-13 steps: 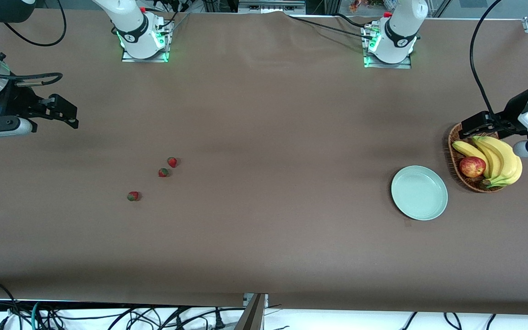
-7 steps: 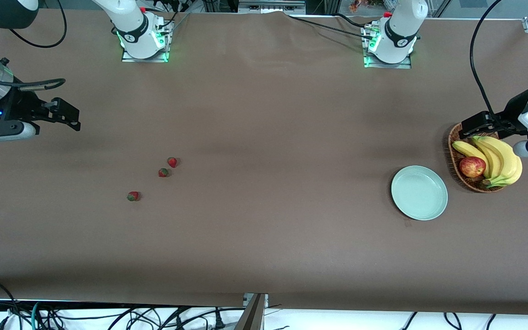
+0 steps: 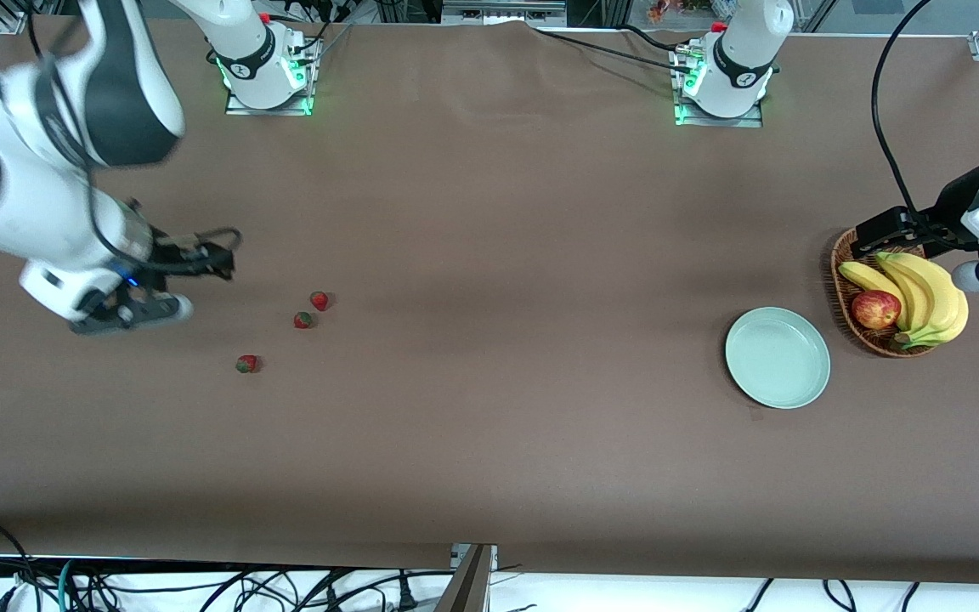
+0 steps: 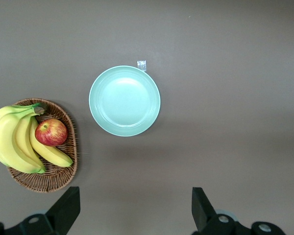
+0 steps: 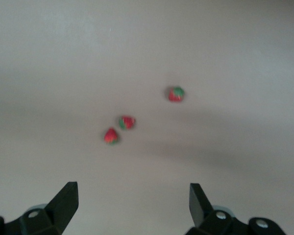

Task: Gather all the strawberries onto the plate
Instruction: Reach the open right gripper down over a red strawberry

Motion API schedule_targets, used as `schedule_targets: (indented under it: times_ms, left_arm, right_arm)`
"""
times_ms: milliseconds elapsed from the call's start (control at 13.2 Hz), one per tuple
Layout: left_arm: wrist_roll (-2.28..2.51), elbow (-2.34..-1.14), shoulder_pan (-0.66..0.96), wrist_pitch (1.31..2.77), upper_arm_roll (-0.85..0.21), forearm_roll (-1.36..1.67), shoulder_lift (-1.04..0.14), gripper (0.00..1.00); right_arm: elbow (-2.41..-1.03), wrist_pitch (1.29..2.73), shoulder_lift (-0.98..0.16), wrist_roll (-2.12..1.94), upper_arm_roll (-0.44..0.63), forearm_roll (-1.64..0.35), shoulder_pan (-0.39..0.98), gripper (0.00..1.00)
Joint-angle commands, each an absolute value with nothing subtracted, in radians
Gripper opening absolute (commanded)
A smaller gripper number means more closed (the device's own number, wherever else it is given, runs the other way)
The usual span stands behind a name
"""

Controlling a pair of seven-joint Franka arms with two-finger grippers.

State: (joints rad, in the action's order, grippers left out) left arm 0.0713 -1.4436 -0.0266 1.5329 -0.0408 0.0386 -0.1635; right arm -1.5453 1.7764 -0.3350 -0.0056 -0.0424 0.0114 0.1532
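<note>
The lone strawberry (image 3: 246,364) (image 5: 176,94) nearest the front camera sits apart from the strawberries lying close together. My right gripper closes on its sides next.
Three strawberries lie on the brown table toward the right arm's end: two close together (image 3: 319,300) (image 3: 303,320) and a third (image 3: 246,364) nearer the front camera. The right wrist view shows the same three strawberries (image 5: 176,93) (image 5: 127,122) (image 5: 111,136). My right gripper (image 3: 219,260) (image 5: 132,192) hangs open and empty over bare table just beside them. The pale green plate (image 3: 778,357) (image 4: 124,100) sits empty toward the left arm's end. My left gripper (image 3: 870,235) (image 4: 135,195) waits open and empty over the basket's rim.
A wicker basket (image 3: 840,280) (image 4: 71,161) with bananas (image 3: 923,293) and a red-yellow apple (image 3: 875,309) stands beside the plate, toward the left arm's end. A small clear tag (image 4: 141,65) lies at the plate's rim. Cables hang along the table's front edge.
My right arm has swung in from the table's end toward the strawberries, its gripper still open. The left arm, the strawberries and the plate have not moved.
</note>
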Motion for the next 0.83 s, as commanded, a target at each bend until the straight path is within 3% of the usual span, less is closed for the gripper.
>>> schedule_targets:
  times_ms: [0,378,757]
  left_arm:
    - [0.077,-1.414,-0.029,1.522,-0.043,0.031,-0.176,1.00]
    - [0.077,-1.414,-0.029,1.522,-0.043,0.032,-0.176,1.00]
    - [0.077,-1.414,-0.029,1.522,-0.043,0.031,-0.176,1.00]
  right_arm:
    - [-1.525,1.902,-0.480,-0.040,-0.040,0.031,0.138,1.00]
    - [-1.526,2.261,-0.711,-0.084,-0.035,0.038,0.095,1.00]
    - [-1.535,2.333,-0.770,-0.114,-0.035,0.025,0.080,0.99]
